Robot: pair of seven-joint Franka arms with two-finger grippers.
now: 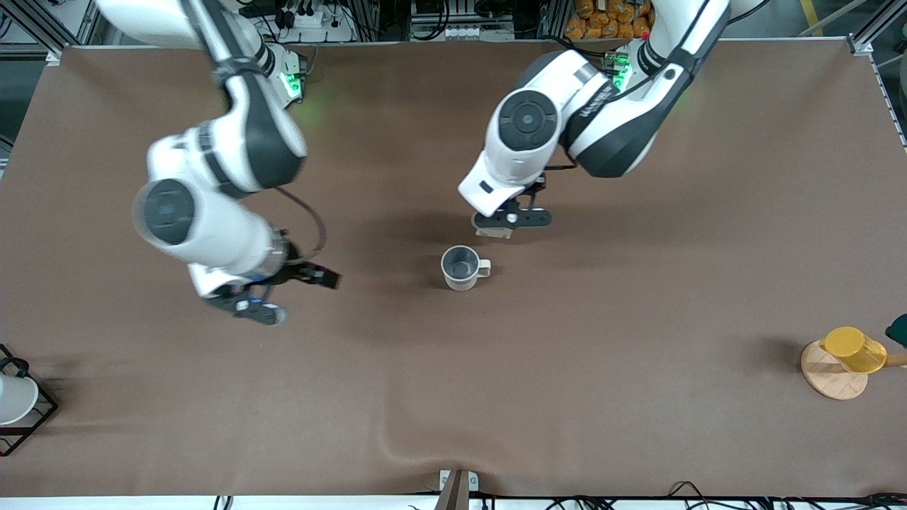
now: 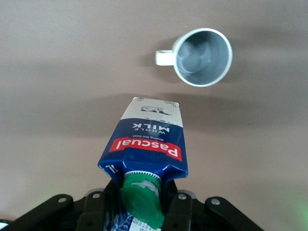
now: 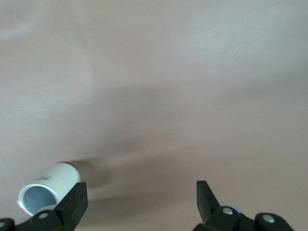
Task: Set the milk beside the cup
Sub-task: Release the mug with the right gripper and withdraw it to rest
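Observation:
The milk will be let go by my left gripper upright on the table snug [image 1: 463,244] [image 2: 196,102] against the cup, on the side facing my arms. The milk is now held close beside the cup.
The milk [image 2: 147,144], a dark-blue and white carton with a green cap and a red label, is gripped near its top in my left gripper [image 2: 142,202]. In the front view my left gripper [image 1: 506,225] is over the table close beside the cup [image 1: 462,267]. Only a pale bit of the milk [image 1: 492,231] shows under it there. The cup [image 2: 202,57] is cream-white with a grey inside and a loop handle, and stands upright. I cannot tell whether the carton's base touches the table. My right gripper [image 1: 290,294] is open and empty over bare table toward the right arm's end; it also shows in its wrist view [image 3: 139,197].
A yellow cup [image 1: 854,349] hangs on a wooden mug stand with a round base [image 1: 829,379] at the left arm's end of the table. A plain white cup [image 1: 14,398] sits in a black wire rack [image 1: 42,418] at the right arm's end. A white cylinder [image 3: 48,192] shows in the right wrist view.

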